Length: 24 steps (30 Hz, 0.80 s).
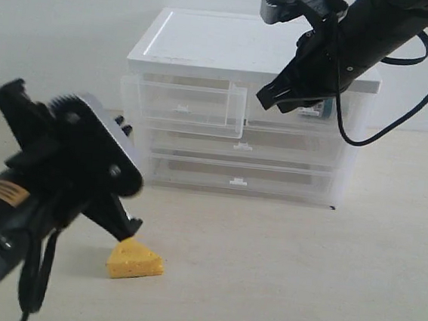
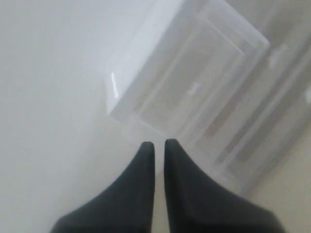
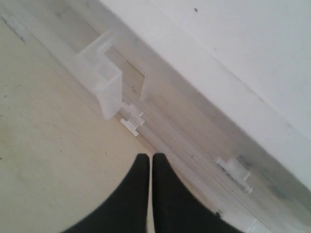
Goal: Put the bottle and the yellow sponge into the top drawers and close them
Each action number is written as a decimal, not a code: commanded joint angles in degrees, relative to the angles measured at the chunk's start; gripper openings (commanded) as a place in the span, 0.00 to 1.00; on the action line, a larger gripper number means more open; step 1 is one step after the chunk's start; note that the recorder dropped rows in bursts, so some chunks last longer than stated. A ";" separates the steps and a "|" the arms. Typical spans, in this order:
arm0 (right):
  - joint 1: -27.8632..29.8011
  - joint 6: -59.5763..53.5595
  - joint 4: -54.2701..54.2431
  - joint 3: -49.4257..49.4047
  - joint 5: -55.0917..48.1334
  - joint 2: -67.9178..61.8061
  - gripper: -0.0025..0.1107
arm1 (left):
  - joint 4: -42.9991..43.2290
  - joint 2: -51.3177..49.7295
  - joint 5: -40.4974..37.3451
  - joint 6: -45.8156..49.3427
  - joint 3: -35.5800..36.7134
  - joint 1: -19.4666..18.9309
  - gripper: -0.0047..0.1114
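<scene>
The open top drawer sticks out too little for the yellow sponge. Next, my left gripper takes hold of the drawer's front edge (image 1: 172, 83) and pulls it further out first.
The yellow sponge (image 1: 135, 261), a cheese-like wedge, lies on the table in front of the cabinet. My left gripper (image 1: 125, 230) is raised well clear of it, close to the fixed camera, shut and empty; in the left wrist view its tips (image 2: 159, 143) point toward the cabinet. The left top drawer (image 1: 181, 104) (image 2: 194, 82) (image 3: 99, 77) is pulled out and looks empty. The right top drawer (image 1: 355, 113) is closed. A teal-and-white bit of the bottle (image 1: 317, 108) shows through its front. My right gripper (image 1: 269, 97) (image 3: 148, 156) is shut and empty, right in front of that drawer.
The white-topped cabinet (image 1: 209, 50) stands at the back against a pale wall, with two full-width translucent drawers (image 1: 240, 145) below the top pair. A black cable (image 1: 368, 137) loops from the right arm past the cabinet's right side. Bare tabletop lies right of the sponge.
</scene>
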State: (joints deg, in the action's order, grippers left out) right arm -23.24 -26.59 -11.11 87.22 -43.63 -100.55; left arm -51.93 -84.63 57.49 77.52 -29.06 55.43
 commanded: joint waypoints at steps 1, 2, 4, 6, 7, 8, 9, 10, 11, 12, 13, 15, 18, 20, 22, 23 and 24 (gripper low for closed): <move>0.41 0.05 0.11 0.40 -0.78 -0.08 0.02 | -6.02 9.74 -14.74 -7.72 -2.94 -5.08 0.08; 0.41 0.05 0.11 0.40 -0.78 -0.08 0.02 | -7.01 11.57 -20.99 -7.72 -4.47 -7.58 0.08; 0.41 0.05 0.11 0.40 -0.78 -0.08 0.02 | -8.42 13.69 -33.45 -6.41 -7.54 -12.65 0.08; 0.41 0.05 0.11 0.40 -0.78 -0.08 0.02 | -9.32 14.28 -43.37 -5.56 -10.79 -17.69 0.08; 0.41 0.05 0.11 0.40 -1.00 -0.08 0.02 | -9.32 14.28 -48.39 -5.56 -12.53 -20.28 0.08; 0.41 0.17 0.11 0.40 -1.16 -0.08 0.02 | -8.94 13.83 -52.79 -5.56 -14.28 -22.75 0.08; 0.41 0.17 0.11 0.40 -1.49 -0.08 0.02 | -8.92 13.48 -56.08 -5.56 -15.96 -24.58 0.08; 0.41 0.17 0.11 0.40 -1.62 -0.08 0.02 | -8.83 12.92 -60.01 -5.56 -17.61 -26.69 0.08; 0.41 0.17 0.11 0.40 -1.76 -0.08 0.02 | -8.70 12.22 -63.87 -5.56 -19.30 -28.77 0.08; 0.41 0.17 0.11 0.40 -1.86 -0.08 0.02 | -8.70 11.60 -67.95 -5.56 -20.68 -30.74 0.08; 0.41 0.17 0.11 0.40 -1.86 -0.08 0.02 | -8.42 10.65 -72.43 -5.56 -22.51 -32.62 0.08; 0.41 -0.28 0.11 0.40 -1.86 -0.08 0.02 | -5.08 8.14 -80.58 -6.57 -26.36 -35.76 0.08; 0.41 -0.83 0.11 0.40 -1.86 -0.08 0.02 | 4.82 3.56 -91.46 -12.37 -33.87 -39.20 0.08; 0.41 -0.95 0.11 0.40 -1.86 -0.08 0.02 | 12.41 0.08 -98.74 -14.61 -39.07 -40.28 0.08; 0.41 -0.95 0.11 0.40 -1.86 -0.08 0.02 | 17.16 -2.66 -103.47 -15.24 -43.25 -40.28 0.08; 0.41 -1.17 0.11 0.40 -1.86 -0.08 0.02 | 18.28 -3.98 -105.02 -15.24 -45.39 -40.28 0.08; 0.41 -1.17 0.24 0.40 -1.86 -0.08 0.02 | 18.53 -5.26 -106.21 -15.24 -47.49 -40.28 0.08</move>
State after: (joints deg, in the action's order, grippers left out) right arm -23.24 -26.98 -11.11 87.22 -45.37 -100.55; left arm -37.30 -87.14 -42.91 63.59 -71.74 15.36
